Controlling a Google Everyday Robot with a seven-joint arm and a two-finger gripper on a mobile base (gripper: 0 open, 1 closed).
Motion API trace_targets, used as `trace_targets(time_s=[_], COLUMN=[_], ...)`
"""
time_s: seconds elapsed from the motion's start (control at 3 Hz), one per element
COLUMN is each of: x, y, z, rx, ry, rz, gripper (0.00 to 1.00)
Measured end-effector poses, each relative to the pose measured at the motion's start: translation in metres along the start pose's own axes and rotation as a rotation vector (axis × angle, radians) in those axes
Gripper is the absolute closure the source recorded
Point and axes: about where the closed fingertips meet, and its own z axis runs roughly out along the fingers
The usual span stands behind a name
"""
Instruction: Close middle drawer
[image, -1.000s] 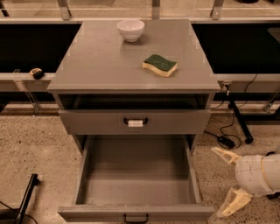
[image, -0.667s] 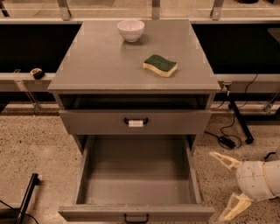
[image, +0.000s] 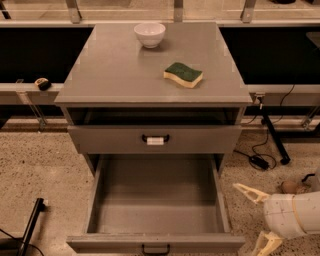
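Observation:
The front of the middle drawer (image: 216, 246), between its handle and the corner nearest my gripper, is the next place my gripper needs to go to and push on.
The middle drawer (image: 156, 201) is pulled far out of the grey cabinet. Its deep plain box is empty, and its flat front (image: 125, 243) with a small dark loop handle (image: 156, 249) sits at the bottom edge of the view. My gripper (image: 246, 220) is at the lower right, just outside the drawer's right side and near its front corner. It is open, with its cream fingers (image: 248, 192) spread and pointing left toward the drawer. It holds nothing.
Above it, a taller-fronted drawer (image: 200, 139) with a white tag on its handle (image: 155, 139) stands slightly ajar. A white bowl (image: 149, 34) and a green sponge (image: 183, 74) sit on the cabinet top. Cables (image: 260, 161) lie on the floor at the right, and a black pole (image: 32, 223) at the lower left.
My gripper has moved lower in the view and slightly left, toward the drawer's front right corner. The drawers have not moved.

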Motion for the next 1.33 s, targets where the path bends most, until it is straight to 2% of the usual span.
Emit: trace_targets(time_s=[0.33, 0.67, 1.0, 1.33], x=[0.0, 0.002, 0.003, 0.012], y=[0.029, 0.054, 0.057, 0.07], z=[0.033, 0.061, 0.063, 0.079], rx=[-0.025, -0.07, -0.073, -0.141], ry=[0.051, 0.092, 0.096, 0.119], rz=[-0.108, -0.19, -0.19, -0.186], gripper=[0.0, 0.0, 0.0, 0.0])
